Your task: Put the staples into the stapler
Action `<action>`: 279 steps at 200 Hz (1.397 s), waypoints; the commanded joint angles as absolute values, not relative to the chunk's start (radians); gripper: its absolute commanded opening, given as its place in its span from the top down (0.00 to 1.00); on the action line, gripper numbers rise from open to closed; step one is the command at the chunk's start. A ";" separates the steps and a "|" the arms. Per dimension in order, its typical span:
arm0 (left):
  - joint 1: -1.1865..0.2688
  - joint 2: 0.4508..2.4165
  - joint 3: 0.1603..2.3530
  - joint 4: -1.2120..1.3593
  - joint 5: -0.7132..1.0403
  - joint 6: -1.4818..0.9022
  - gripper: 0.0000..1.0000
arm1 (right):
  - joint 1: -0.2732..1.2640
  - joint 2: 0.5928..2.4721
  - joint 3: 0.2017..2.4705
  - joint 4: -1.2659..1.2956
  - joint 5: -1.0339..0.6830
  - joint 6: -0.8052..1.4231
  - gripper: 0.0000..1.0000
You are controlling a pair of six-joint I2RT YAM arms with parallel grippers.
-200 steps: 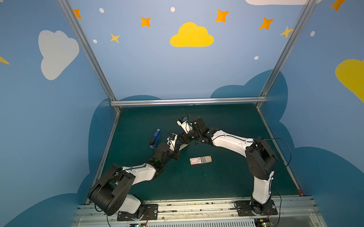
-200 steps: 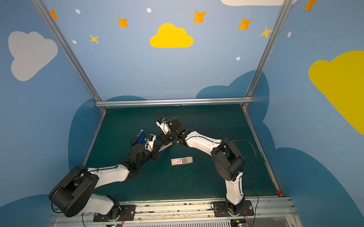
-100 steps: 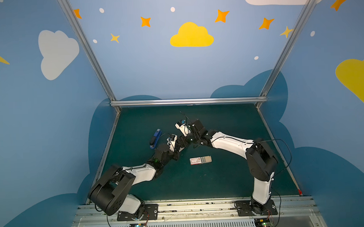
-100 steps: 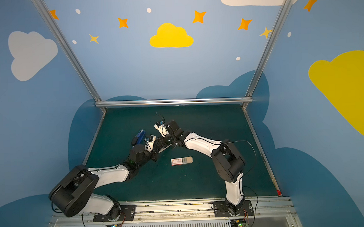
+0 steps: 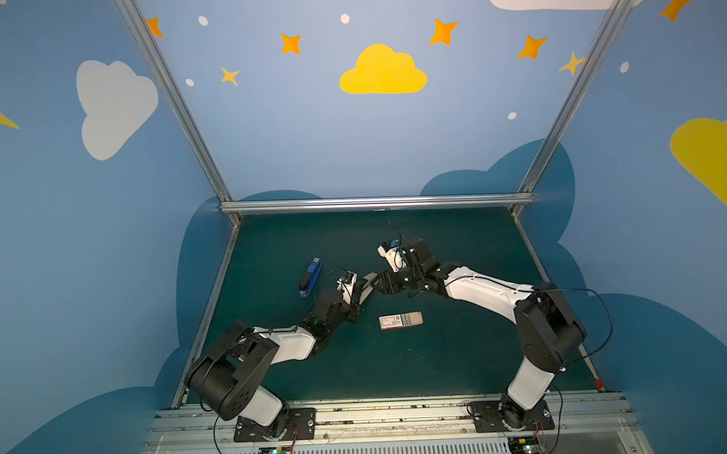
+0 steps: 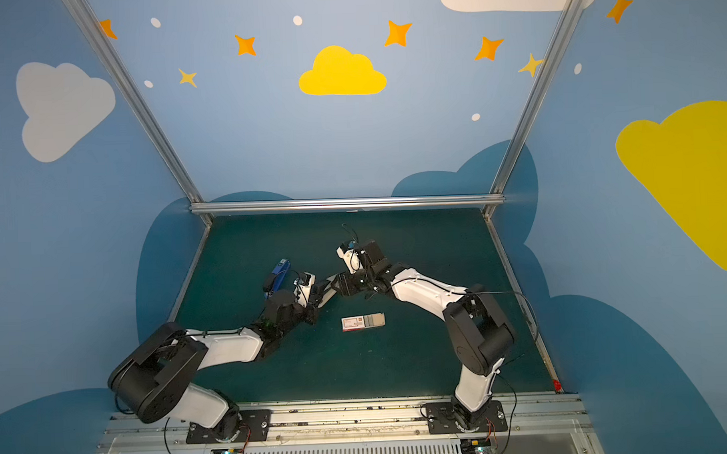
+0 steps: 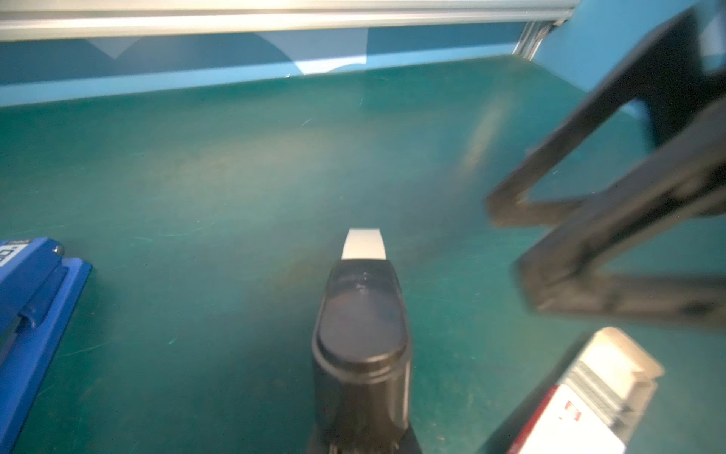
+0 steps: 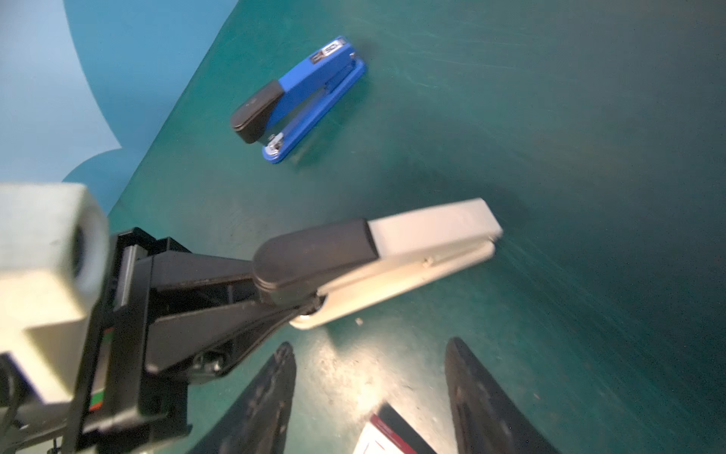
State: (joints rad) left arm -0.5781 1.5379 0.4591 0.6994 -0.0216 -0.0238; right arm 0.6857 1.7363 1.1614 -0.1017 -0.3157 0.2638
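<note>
The robot's left gripper has the white stapler by its end at the black tip, so it should put it down and grip the black part [image 8: 329,248] from above.
My left gripper [image 5: 357,294] is shut on the black end of a white stapler [image 8: 412,243], whose white end points away from it [image 7: 363,243]. That stapler shows in both top views [image 6: 328,289] at mid-table. My right gripper [image 8: 369,346] is open and empty, its tips [image 5: 381,279] just right of the white stapler, not touching it. A blue stapler [image 5: 310,277] lies shut on the mat at the left [image 8: 302,98]. The staples [image 5: 410,318] lie as grey strips in the slid-out tray of a white-and-red box [image 6: 354,323], nearer the front.
The green mat [image 5: 461,349] is bounded by a metal rail [image 5: 373,202] at the back and blue walls at both sides. In the left wrist view the right gripper's black fingers [image 7: 613,220] stand close beside the held stapler, above the box [image 7: 589,401].
My right gripper edged left toward the white stapler, then drew back slightly right with its jaws wider. The left arm has shifted slightly right, and its stapler's white end has swung toward the back.
</note>
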 commanded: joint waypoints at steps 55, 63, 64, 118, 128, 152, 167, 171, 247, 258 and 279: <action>-0.575 1.736 0.625 0.573 -0.151 -0.005 0.96 | 0.628 1.623 1.046 -0.086 -0.307 0.301 0.39; -0.576 1.753 0.640 0.560 -0.157 -0.002 0.96 | 0.625 1.620 1.039 -0.087 -0.306 0.304 0.39; -0.576 1.754 0.641 0.559 -0.158 -0.002 0.96 | 0.625 1.620 1.039 -0.087 -0.306 0.305 0.39; -0.588 1.750 0.676 0.449 -0.149 -0.033 0.71 | 0.617 1.606 1.017 -0.094 -0.302 0.308 0.38; -0.592 1.734 0.678 0.415 -0.144 -0.038 0.66 | 0.614 1.604 1.015 -0.097 -0.302 0.308 0.39; -0.601 1.677 0.695 0.306 -0.131 -0.060 0.60 | 0.609 1.600 1.014 -0.097 -0.302 0.306 0.39; -0.606 1.630 0.701 0.247 -0.120 -0.073 0.58 | 0.606 1.594 1.011 -0.099 -0.304 0.309 0.39; -0.606 1.618 0.706 0.227 -0.117 -0.078 0.58 | 0.606 1.592 1.010 -0.101 -0.304 0.310 0.39; -0.545 1.656 1.146 -0.479 -0.059 -0.215 0.44 | 0.601 1.490 0.945 -0.165 -0.369 0.333 0.38; -0.541 1.690 1.197 -0.530 -0.034 -0.209 0.44 | 0.601 1.474 0.935 -0.183 -0.385 0.334 0.38; -0.532 1.753 1.296 -0.618 0.008 -0.202 0.42 | 0.607 1.439 0.910 -0.209 -0.400 0.334 0.38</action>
